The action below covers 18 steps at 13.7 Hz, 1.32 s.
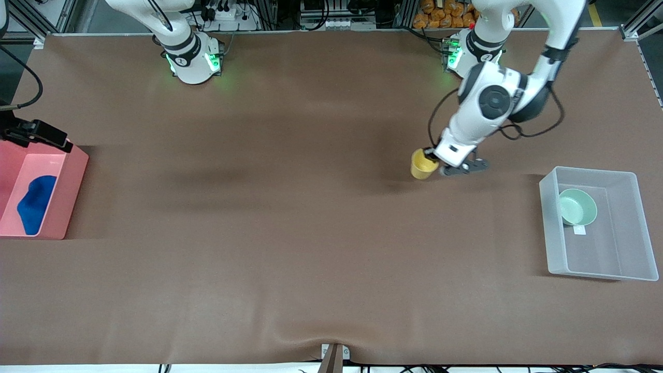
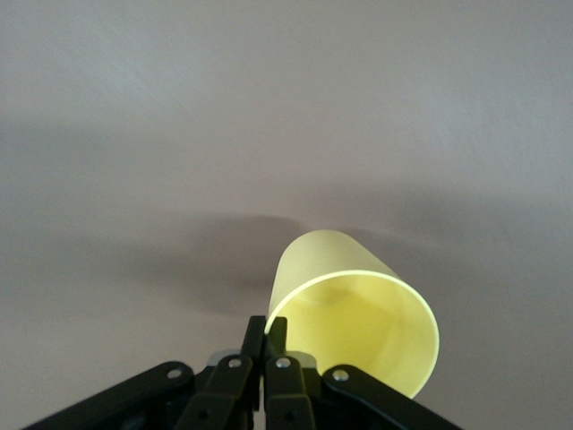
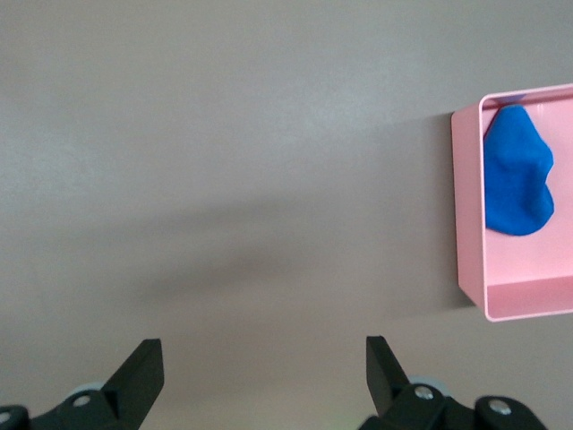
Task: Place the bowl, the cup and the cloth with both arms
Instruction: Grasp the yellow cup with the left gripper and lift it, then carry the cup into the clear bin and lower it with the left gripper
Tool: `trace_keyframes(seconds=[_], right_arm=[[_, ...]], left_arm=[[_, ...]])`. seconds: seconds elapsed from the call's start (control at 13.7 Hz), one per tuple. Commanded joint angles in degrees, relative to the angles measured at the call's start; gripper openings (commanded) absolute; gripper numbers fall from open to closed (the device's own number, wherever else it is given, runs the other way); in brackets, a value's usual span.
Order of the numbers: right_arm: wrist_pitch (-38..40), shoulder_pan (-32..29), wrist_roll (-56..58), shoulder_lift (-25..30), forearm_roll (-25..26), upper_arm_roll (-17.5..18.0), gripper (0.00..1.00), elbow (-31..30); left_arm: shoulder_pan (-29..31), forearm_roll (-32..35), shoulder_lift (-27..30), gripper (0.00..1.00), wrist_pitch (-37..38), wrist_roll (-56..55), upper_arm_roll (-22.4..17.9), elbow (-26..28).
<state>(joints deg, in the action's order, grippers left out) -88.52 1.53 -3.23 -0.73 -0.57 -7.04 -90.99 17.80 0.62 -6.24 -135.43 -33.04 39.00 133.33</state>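
Next, my left gripper lets go of the yellow cup on the clear bin's bottom beside the small white label (image 1: pixel 582 250).
My left gripper (image 1: pixel 430 153) is shut on the rim of the yellow cup (image 1: pixel 423 165), one finger inside and one outside, over the table toward the left arm's end. In the left wrist view (image 2: pixel 267 324) the cup (image 2: pixel 358 318) hangs tilted with its mouth toward the camera. The mint-green bowl (image 1: pixel 577 206) lies in a clear plastic bin (image 1: pixel 601 272). The blue cloth (image 1: pixel 35 203) lies in a pink bin (image 1: pixel 75 181). My right gripper (image 1: pixel 39 133) is open and empty above the table beside the pink bin; in the right wrist view (image 3: pixel 261 345) the cloth (image 3: pixel 515 175) and pink bin (image 3: pixel 467 224) show.
The clear bin stands at the left arm's end of the table, the pink bin at the right arm's end. Brown cloth covers the table (image 1: pixel 290 233) between them. A small white label (image 1: pixel 579 230) lies in the clear bin beside the bowl.
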Motion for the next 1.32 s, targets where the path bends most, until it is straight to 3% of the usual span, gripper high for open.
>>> trace_keyframes(seconds=[0.0,0.22,0.44,0.66,0.88,1.24], right_arm=[[3.34,1.46,-2.13,1.17,-0.83,0.00,1.00,1.25],[5.98,0.94,-1.52,1.52,-0.83,1.14,1.00,1.86],[7.31,-6.26,-1.25,1.34,-0.75,8.08,1.00,3.44],[7.48,-5.75,-1.52,1.52,-0.31,7.65,1.00,4.15],[7.48,-6.19,-1.08,1.52,-0.66,7.30,1.00,4.15],[6.87,-7.07,4.28,1.43,-0.04,7.56,1.00,5.20]], left_arm=[[9.85,6.04,-0.44,0.00,8.58,4.71,0.46,-9.19],[19.54,6.67,-6.04,0.00,14.99,13.69,0.46,-21.66],[23.85,14.73,-12.02,0.00,23.97,21.15,0.11,-34.24],[25.10,20.97,-21.33,0.00,24.34,28.63,-1.11,-45.05],[24.66,23.20,-27.66,0.00,24.34,35.82,-4.97,-50.78],[24.22,23.28,-34.62,0.00,19.61,39.72,-8.24,-53.53]])
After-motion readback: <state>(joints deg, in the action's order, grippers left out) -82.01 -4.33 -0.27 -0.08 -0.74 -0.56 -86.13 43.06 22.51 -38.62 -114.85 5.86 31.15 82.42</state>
